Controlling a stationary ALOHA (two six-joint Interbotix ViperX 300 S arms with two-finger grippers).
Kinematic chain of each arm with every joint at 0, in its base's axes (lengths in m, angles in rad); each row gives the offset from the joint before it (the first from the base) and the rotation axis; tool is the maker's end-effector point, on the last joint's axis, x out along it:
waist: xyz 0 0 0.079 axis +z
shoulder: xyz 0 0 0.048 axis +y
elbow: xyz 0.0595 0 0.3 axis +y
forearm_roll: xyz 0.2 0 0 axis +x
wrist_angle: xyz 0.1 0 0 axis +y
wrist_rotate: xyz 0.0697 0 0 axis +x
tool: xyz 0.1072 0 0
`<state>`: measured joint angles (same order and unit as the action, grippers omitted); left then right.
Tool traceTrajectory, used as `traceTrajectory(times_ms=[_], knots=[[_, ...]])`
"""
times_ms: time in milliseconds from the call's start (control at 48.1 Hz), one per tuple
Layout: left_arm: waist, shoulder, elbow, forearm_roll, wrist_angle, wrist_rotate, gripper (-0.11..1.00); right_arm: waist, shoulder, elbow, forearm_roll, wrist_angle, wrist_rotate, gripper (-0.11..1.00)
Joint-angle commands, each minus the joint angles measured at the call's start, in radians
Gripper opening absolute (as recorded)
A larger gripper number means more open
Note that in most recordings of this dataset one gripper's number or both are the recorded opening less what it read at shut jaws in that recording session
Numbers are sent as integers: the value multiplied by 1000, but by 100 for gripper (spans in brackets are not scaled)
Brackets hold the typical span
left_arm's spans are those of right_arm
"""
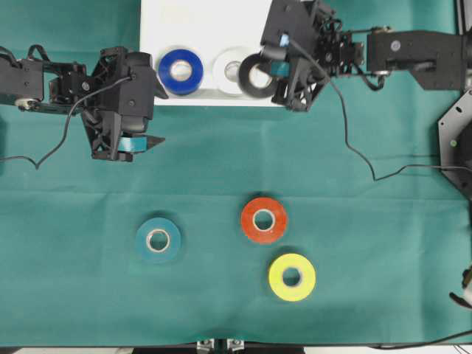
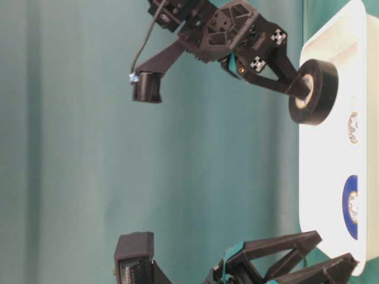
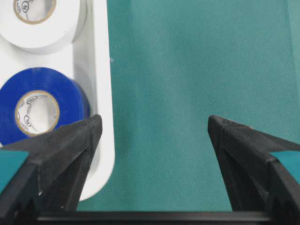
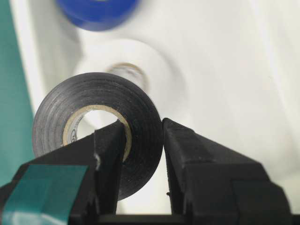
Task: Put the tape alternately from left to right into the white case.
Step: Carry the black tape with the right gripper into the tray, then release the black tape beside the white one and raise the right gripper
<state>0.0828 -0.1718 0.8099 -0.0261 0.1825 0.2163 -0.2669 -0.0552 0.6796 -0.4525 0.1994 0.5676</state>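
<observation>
The black tape will go down flat from my right gripper on the white case's bottom close beside the white roll (image 1: 277, 68).
The white case (image 1: 206, 18) lies at the table's far edge with a blue roll (image 1: 181, 71) and a white roll (image 1: 231, 70) lying flat in it. My right gripper (image 1: 259, 70) is shut on the black tape (image 1: 257, 76), one finger in its core and one outside. It holds the roll flat just above the case (image 2: 331, 47), beside the white roll (image 4: 159, 70). My left gripper (image 1: 164, 115) is open and empty over the cloth beside the case's left front corner (image 3: 101, 70). Red-orange (image 1: 264, 220), yellow (image 1: 292, 277) and teal (image 1: 158, 240) rolls lie flat on the cloth.
Green cloth covers the table. A black cable (image 1: 354, 147) trails from the right arm across the cloth toward the right edge, and another cable (image 1: 51, 151) hangs from the left arm. The case has free floor to the right of the black roll.
</observation>
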Motion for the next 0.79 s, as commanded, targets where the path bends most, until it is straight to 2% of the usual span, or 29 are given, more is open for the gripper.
traceTrajectory(times_ms=[0, 291, 770], knots=[[-5, -15, -9, -2, -6, -2, 56, -20, -28, -2, -3, -35, -2, 26], [-5, -14, -9, -2, -6, 0, 56, -75, -25, 55, -3, -54, 0, 26], [-5, -15, -12, -2, -17, -2, 56, -75, -18, 83, -5, -133, 2, 26]])
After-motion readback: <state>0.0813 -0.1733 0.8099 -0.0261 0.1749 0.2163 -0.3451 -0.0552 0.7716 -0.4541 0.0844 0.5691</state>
